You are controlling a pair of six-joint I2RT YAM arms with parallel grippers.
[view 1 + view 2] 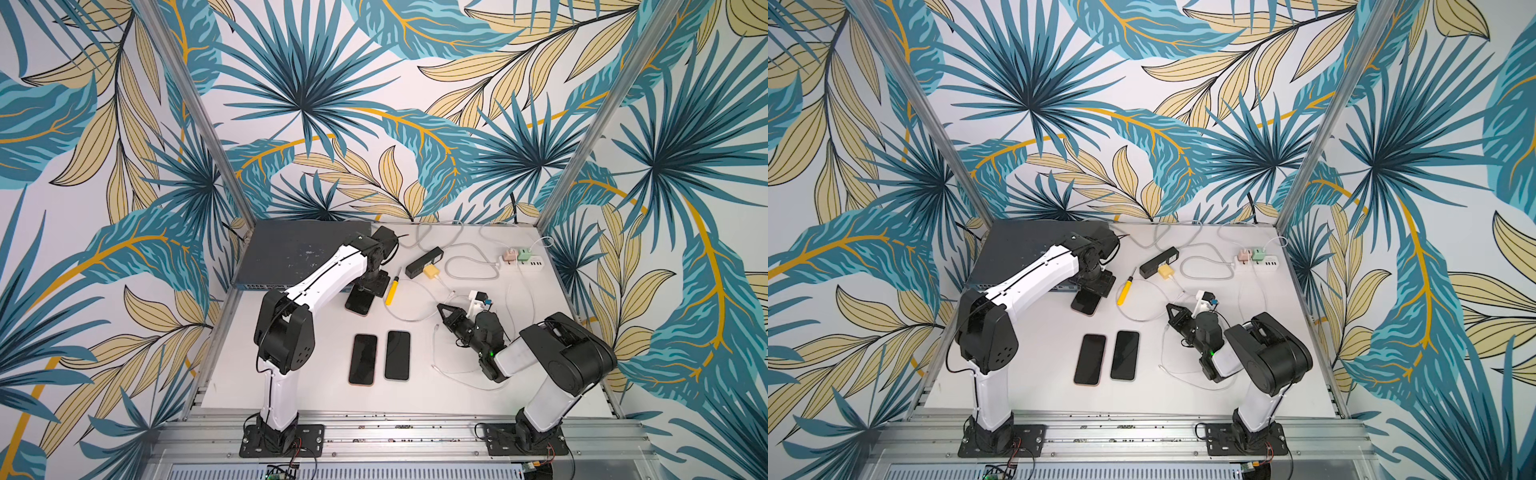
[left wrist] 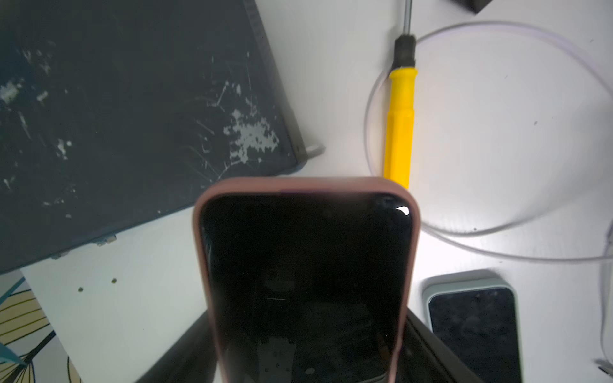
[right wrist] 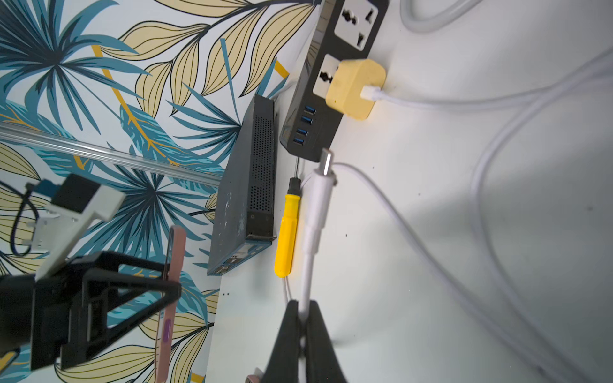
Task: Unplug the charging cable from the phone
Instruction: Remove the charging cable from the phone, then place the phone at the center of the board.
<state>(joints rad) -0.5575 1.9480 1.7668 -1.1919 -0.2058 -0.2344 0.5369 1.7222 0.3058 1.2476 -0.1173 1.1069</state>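
The robot's left gripper should set the held phone down on the bare table (image 1: 331,346) just left of the other pink-cased phone.
A phone (image 2: 305,282) in a pink case with a dark screen sits between the two dark fingers (image 2: 185,351) of my left gripper (image 2: 306,348), which is shut on its sides. In both top views this phone (image 1: 359,306) (image 1: 1086,306) is near the front right corner of the dark box, under the left gripper (image 1: 368,293). My right gripper (image 3: 303,310) (image 1: 440,307) is shut on the white charging cable (image 3: 313,215). The cable's metal plug (image 3: 326,162) sticks out bare, clear of the phone. The phone shows edge-on in the right wrist view (image 3: 174,265).
Two more phones (image 1: 363,359) (image 1: 397,355) lie face up at the table's front middle. A yellow screwdriver (image 1: 391,291) lies beside the held phone. A dark network box (image 1: 299,249) fills the back left. Behind are a black power strip (image 1: 424,262) with a yellow charger (image 1: 431,273), a white strip (image 1: 525,262) and loose white cables.
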